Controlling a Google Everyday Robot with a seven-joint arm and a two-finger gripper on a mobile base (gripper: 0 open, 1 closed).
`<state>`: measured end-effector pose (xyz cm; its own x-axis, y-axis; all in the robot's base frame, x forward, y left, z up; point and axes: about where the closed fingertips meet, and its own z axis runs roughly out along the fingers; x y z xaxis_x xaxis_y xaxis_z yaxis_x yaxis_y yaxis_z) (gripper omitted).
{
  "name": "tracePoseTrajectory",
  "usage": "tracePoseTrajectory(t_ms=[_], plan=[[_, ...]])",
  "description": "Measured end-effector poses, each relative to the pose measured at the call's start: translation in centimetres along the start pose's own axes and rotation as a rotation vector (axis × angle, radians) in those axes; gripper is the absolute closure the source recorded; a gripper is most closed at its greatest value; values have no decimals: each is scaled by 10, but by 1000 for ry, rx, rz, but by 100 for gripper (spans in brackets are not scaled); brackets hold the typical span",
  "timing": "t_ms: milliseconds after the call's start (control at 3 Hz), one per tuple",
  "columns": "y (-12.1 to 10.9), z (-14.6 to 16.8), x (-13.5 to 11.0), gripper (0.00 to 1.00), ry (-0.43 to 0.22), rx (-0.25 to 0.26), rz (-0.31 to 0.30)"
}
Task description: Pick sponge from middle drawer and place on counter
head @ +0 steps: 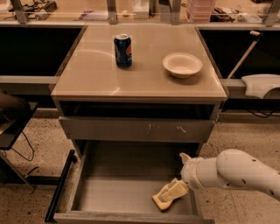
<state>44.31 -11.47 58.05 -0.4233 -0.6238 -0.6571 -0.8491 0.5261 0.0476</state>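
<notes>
Next, I grip the sponge's end (174,191) nearest my white arm, leaving its far end sticking out in front.
The middle drawer (118,192) is pulled open below the counter (87,74), with its grey floor showing. My gripper (168,195) reaches from the right, low over the drawer's front right corner. Its pale yellow pads are apart. A flat yellow piece below them, not yet in their grip, looks like the sponge (158,202). It rests on or just above the drawer floor. No other sponge shows in the drawer. My white arm (236,173) comes in over the drawer's right wall.
A blue soda can (123,50) and a white bowl (182,64) stand on the counter. A closed drawer front with pale scratches (135,129) sits above the open drawer. A cluttered ledge with metal posts (131,13) runs behind. A black bar (61,183) lies left of the drawer.
</notes>
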Motion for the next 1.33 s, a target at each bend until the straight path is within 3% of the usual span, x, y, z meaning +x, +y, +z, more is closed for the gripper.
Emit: tracePoseTrajectory(t_ms=[333,667,1000,1333], plan=[[30,57,32,0,47,-32,60],[29,118,58,0,84,-23,158],[16,136,41,0,55,21,138],[8,130,43,0,56,61,154]])
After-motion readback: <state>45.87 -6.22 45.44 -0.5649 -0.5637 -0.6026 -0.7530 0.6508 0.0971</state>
